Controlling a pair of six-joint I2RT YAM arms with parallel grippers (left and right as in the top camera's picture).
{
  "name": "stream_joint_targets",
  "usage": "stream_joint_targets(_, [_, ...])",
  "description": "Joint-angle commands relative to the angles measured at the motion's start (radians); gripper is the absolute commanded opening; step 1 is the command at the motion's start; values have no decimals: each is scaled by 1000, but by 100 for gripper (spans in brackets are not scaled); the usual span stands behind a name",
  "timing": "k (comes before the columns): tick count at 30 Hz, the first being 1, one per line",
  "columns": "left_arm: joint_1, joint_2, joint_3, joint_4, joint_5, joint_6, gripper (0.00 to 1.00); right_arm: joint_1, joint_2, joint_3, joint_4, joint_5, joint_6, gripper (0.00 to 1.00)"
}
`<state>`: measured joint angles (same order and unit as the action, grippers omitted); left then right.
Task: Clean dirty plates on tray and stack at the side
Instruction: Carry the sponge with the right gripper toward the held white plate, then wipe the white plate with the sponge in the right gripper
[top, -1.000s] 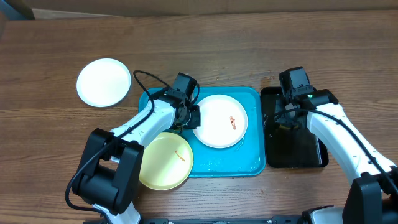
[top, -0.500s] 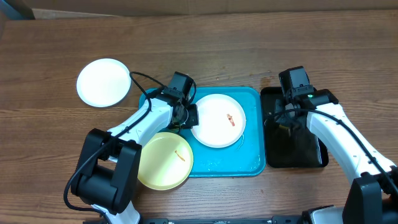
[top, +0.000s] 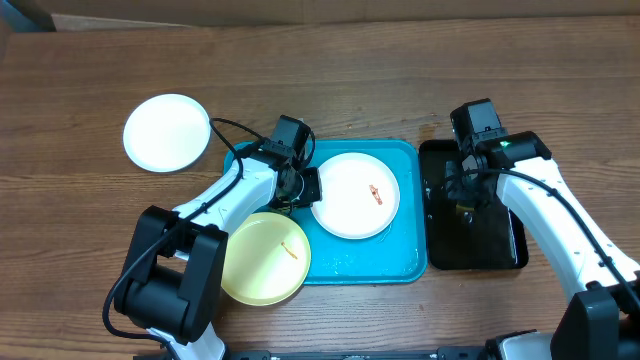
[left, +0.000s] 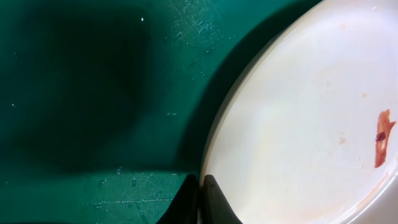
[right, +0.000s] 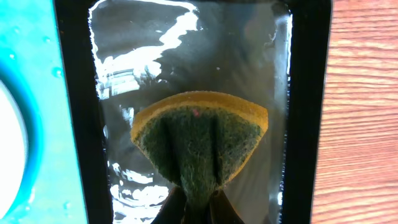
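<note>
The robot's right gripper should next carry the yellow and green sponge, now held over the black tray (top: 465, 203) (right: 186, 146), to the white plate in the left gripper and wipe off the red-brown stain.
A white plate (top: 355, 195) with a reddish speck lies on the cyan tray (top: 368, 265). My left gripper (top: 305, 187) is shut on its left rim; in the left wrist view the fingers (left: 200, 190) pinch the plate's edge (left: 298, 124) over the tray floor (left: 93, 93). A pale yellow-green plate (top: 262, 258) with an orange speck overlaps the tray's front left corner. A second white plate (top: 166, 132) sits on the table at the far left. My right gripper (right: 198, 202) is shut on a green and yellow sponge (right: 199, 140) over the black tray (right: 301, 93).
The narrow black tray (top: 495, 245) stands right of the cyan tray and holds shiny water (right: 143, 56). The cyan tray's edge (right: 31, 81) shows at the left of the right wrist view. Bare wooden table (top: 400, 80) lies behind and beside both trays.
The white plate in my left gripper has shifted a little left and back right. My right arm has moved slightly up and right with the sponge.
</note>
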<state>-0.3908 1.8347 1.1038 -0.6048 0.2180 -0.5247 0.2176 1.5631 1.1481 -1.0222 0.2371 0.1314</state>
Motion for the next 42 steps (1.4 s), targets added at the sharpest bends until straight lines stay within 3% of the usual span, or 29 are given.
stream_joint_targets(1, [4, 6, -2, 10, 19, -3, 4, 5, -5, 24, -8, 42, 35, 4])
stream_joint_targets(5, [4, 6, -2, 10, 21, -4, 4, 5, -2, 24, 19, 37, 42, 4])
stream_joint_targets(10, [4, 6, -2, 12, 20, -4, 4, 9, -2, 24, 133, -342, -35, 4])
stream_joint_targets(13, [4, 6, -1, 13, 20, -3, 4, 34, -1, 24, 190, -452, -24, 4])
stream_joint_targets(16, [3, 6, -2, 14, 20, -4, 4, 93, -1, 24, 222, -415, -23, 4])
stream_joint_targets(23, [4, 6, -2, 14, 20, -4, 4, 278, 13, 24, 252, -65, 7, 4])
stream_joint_targets(28, [3, 6, -2, 14, 20, -3, 4, 356, 74, 24, 294, 59, 6, 4])
stream_joint_targets(36, [3, 6, -2, 10, 19, -3, 4, 367, 230, 24, 340, 83, 6, 4])
stream_joint_targets(42, [3, 6, -2, 10, 19, -3, 4, 367, 348, 24, 367, -5, 6, 4])
